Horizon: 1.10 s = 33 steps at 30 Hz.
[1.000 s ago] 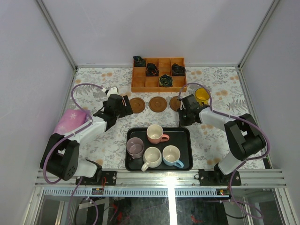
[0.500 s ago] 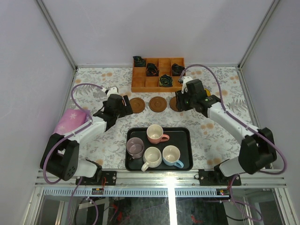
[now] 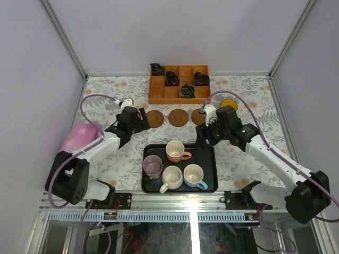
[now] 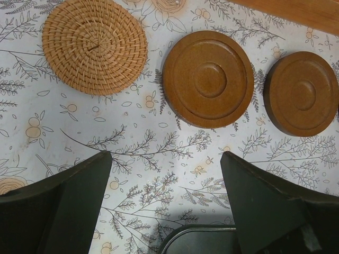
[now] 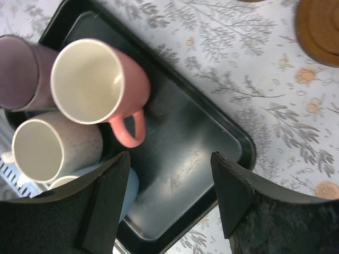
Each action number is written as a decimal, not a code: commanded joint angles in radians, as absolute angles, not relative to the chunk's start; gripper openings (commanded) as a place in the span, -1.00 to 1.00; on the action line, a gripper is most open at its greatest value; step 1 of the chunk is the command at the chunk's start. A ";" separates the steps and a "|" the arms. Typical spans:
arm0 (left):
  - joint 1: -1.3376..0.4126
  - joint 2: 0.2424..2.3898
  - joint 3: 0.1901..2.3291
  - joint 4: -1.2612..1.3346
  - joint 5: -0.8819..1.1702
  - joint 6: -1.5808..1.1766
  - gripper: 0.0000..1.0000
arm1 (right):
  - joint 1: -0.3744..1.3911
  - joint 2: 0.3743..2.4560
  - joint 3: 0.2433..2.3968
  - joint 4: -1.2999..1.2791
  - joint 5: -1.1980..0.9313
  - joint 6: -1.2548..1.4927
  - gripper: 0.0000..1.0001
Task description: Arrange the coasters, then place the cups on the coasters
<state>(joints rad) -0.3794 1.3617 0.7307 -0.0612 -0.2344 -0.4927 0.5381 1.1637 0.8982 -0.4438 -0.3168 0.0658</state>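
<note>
The next thing to take is the pink cup on the black tray. Next, my right gripper goes there and closes on the pink cup's handle [image 3: 187, 156] [image 5: 139, 131].
Three coasters show in the left wrist view: a tan woven one [image 4: 95, 46] and two dark brown ones [image 4: 208, 78] [image 4: 303, 92], lying in a row. My left gripper [image 4: 165, 154] hangs open and empty just in front of them. From above, brown coasters [image 3: 155, 118] [image 3: 178, 117] continue the row, and the yellow cup [image 3: 229, 104] stands at its right end. The pink cup [image 5: 92, 82], mauve cup [image 5: 21, 71], white cup [image 5: 45, 151] and blue cup [image 3: 194, 175] sit on the black tray [image 5: 201, 153]. My right gripper [image 5: 169, 154] is open and empty over the tray's far right corner.
An orange wooden box [image 3: 178, 83] with small dark bundles stands at the back behind the coaster row. A pink cloth [image 3: 79, 136] lies at the left by my left arm. Grey walls close in the table on three sides.
My right gripper opened, left the yellow cup at the right end of the row, and drew back to the tray's far right corner. The left arm has not moved.
</note>
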 commanded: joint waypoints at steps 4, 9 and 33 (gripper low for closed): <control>-0.376 1.323 0.723 -0.033 -0.240 -0.477 0.68 | 0.631 1.207 0.920 -0.484 -0.388 0.010 0.40; -0.376 1.295 0.704 -0.034 -0.245 -0.498 0.68 | 0.660 1.251 0.930 -0.478 -0.406 -0.009 0.40; -0.375 1.202 0.645 -0.064 -0.286 -0.547 0.68 | 0.723 1.451 0.934 -0.344 -0.473 -0.035 0.38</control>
